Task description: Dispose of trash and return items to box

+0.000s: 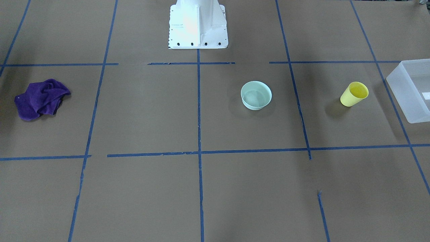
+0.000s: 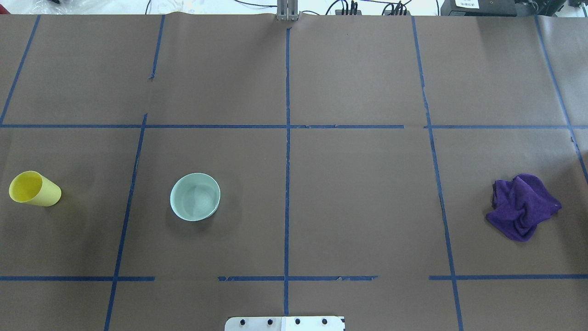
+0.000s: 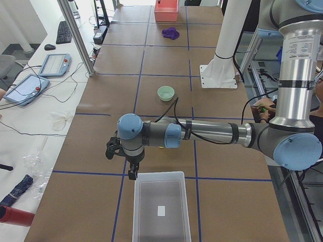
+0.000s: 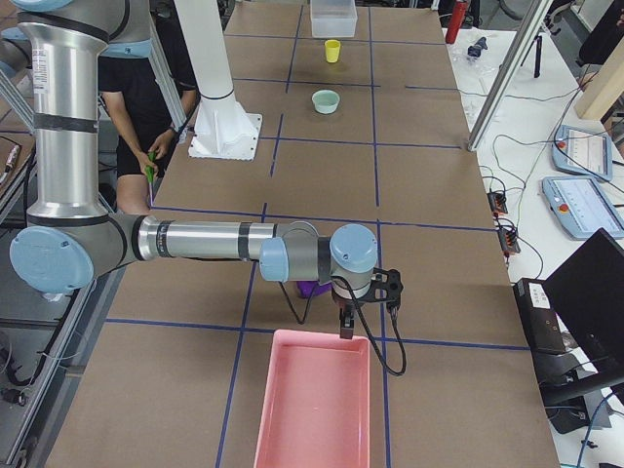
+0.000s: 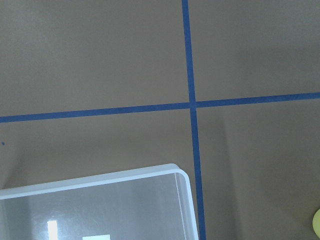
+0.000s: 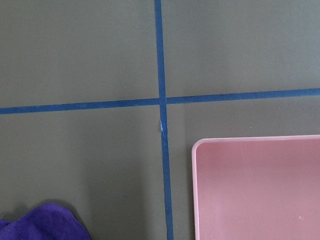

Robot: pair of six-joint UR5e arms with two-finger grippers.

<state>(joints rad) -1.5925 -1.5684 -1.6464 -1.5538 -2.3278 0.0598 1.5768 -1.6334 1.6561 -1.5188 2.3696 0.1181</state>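
I will next move my left gripper to the yellow cup's rim (image 1: 367, 93) (image 5: 314, 225), on the side that faces the translucent box, and close it there.
The yellow cup (image 1: 354, 94) stands upright near the table's left end, also in the overhead view (image 2: 34, 189). The translucent box (image 1: 403, 92) sits just beyond it. In the exterior left view my left gripper (image 3: 132, 174) hangs by the box's far rim (image 3: 159, 174); I cannot tell if it is open or shut. In the exterior right view my right gripper (image 4: 344, 327) hangs at the rim of a pink bin (image 4: 322, 335); I cannot tell its state. A crumpled purple cloth (image 2: 522, 206) lies near the right end. Neither gripper shows in the wrist views.
A pale green bowl (image 2: 195, 196) stands between the cup and the table's middle. The white robot base (image 1: 198, 27) is at the robot's edge. Blue tape lines grid the brown table. Tablets and cables lie past the far edge.
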